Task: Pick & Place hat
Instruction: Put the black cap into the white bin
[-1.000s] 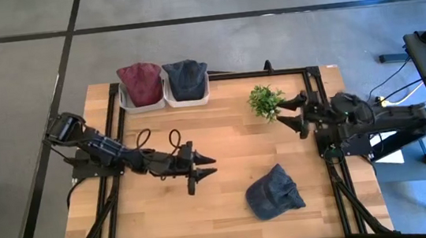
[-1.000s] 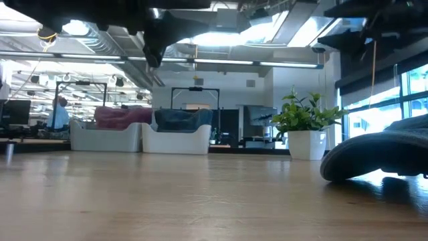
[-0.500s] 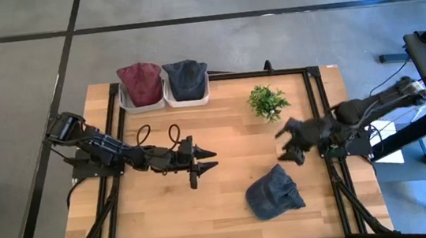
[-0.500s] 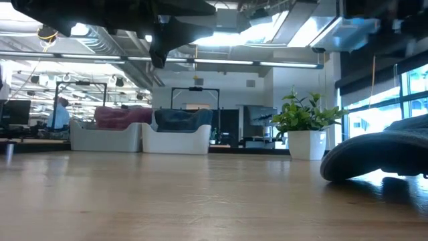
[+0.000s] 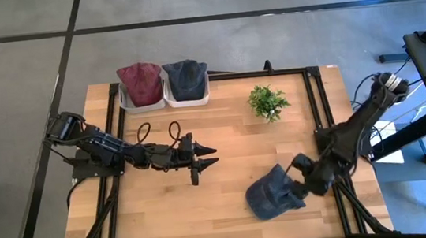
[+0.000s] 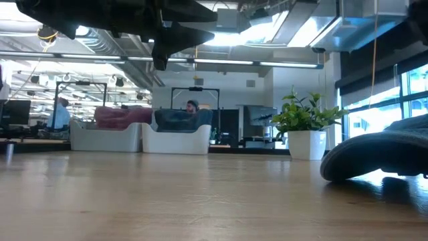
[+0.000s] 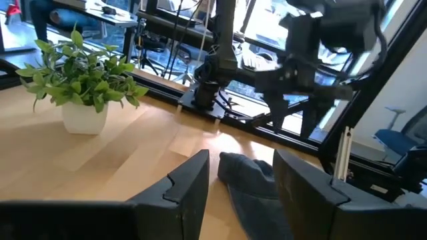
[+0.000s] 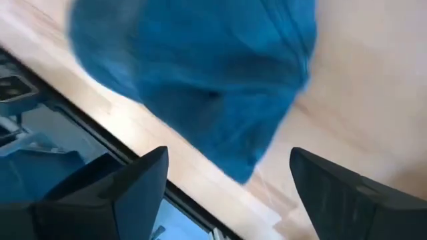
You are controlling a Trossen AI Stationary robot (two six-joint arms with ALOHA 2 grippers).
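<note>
The seams of the dark blue cap meet at a button. Next, my right gripper closes beside that button, on the cap's top [image 5: 292,196] [image 8: 257,127].
A dark blue cap [image 5: 271,198] lies on the wooden table near its near right corner. It also shows in the low view [image 6: 381,155], the left wrist view [image 7: 252,183] and the right wrist view [image 8: 200,73]. My right gripper [image 5: 291,182] is open and hovers at the cap's right side. In its wrist view [image 8: 227,163] the two fingers stand wide apart on either side of the cap. My left gripper [image 5: 212,155] is open and empty above the table's middle, pointing toward the right edge.
Two white bins stand at the far left edge, one [image 5: 141,95] with a dark red hat, one [image 5: 188,88] with a dark blue hat. A potted plant [image 5: 266,101] stands far right of centre. A black frame rail [image 5: 316,108] runs along the right side.
My right gripper has swung from beside the plant toward the table's near edge and come down over the blue cap, turning to point at it. My left gripper has drifted slightly toward the right edge. The cap has stayed where it was.
</note>
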